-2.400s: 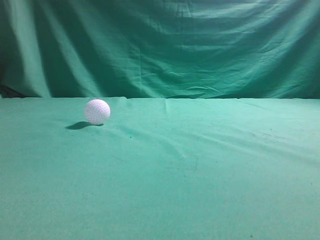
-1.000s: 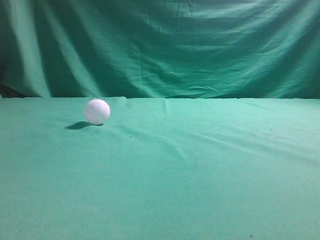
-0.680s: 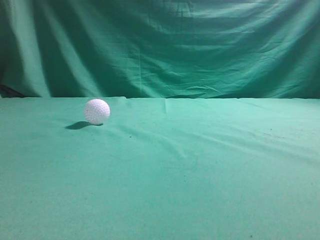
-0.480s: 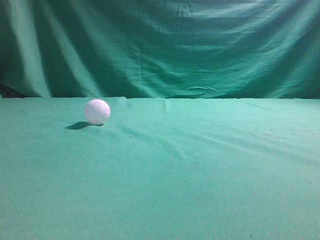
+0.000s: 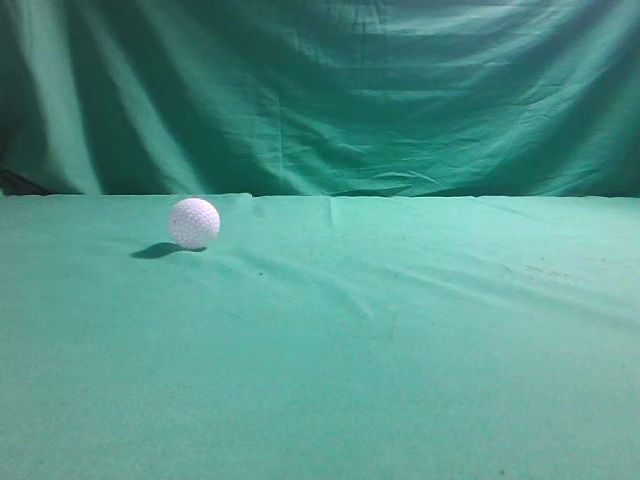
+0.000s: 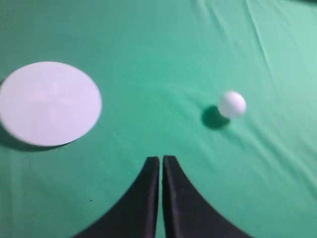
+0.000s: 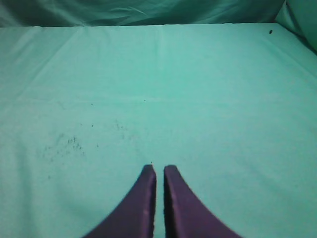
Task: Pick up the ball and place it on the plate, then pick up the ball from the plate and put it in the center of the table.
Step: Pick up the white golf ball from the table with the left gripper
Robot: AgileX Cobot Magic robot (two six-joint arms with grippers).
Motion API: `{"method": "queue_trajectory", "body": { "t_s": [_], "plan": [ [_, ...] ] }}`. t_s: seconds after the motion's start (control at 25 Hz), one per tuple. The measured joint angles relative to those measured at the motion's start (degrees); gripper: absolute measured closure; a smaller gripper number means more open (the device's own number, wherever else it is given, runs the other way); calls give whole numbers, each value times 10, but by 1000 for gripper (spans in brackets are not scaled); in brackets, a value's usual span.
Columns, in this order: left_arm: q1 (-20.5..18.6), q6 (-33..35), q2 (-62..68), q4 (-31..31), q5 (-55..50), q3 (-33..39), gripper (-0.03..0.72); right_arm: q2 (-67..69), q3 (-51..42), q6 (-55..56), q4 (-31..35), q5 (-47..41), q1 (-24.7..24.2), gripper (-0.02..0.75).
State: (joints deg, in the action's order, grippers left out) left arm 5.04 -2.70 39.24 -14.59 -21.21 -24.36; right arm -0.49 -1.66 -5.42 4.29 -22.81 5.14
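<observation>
The fingers of my left gripper will close on opposite sides of the middle of the white dimpled ball (image 5: 194, 223) (image 6: 232, 104).
The white dimpled ball (image 5: 194, 222) rests on the green table (image 5: 400, 330) at the back left. It also shows in the left wrist view (image 6: 232, 104), ahead and to the right of my left gripper (image 6: 161, 159), which is shut and empty. A white round plate (image 6: 48, 103) lies on the cloth ahead and to the left of that gripper. My right gripper (image 7: 159, 169) is shut and empty over bare cloth. Neither gripper nor the plate shows in the exterior view.
A draped green backdrop (image 5: 320, 95) hangs behind the table's far edge. The cloth has wrinkles across the middle (image 5: 350, 290) and faint dark specks (image 7: 64, 144) ahead and left of the right gripper.
</observation>
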Motion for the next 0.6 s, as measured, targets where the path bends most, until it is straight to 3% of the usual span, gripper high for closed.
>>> {"method": "queue_trajectory", "body": {
  "t_s": [0.16,0.24,0.6],
  "plan": [
    [29,187,101,-82,-109,-107,688,0,0,0,0,0,0,689],
    [52,231,158,-95,-143,-154,688,0,0,0,0,0,0,689],
    [173,254,421,-70,-177,-337,688,0,0,0,0,0,0,689]
  ]
}}
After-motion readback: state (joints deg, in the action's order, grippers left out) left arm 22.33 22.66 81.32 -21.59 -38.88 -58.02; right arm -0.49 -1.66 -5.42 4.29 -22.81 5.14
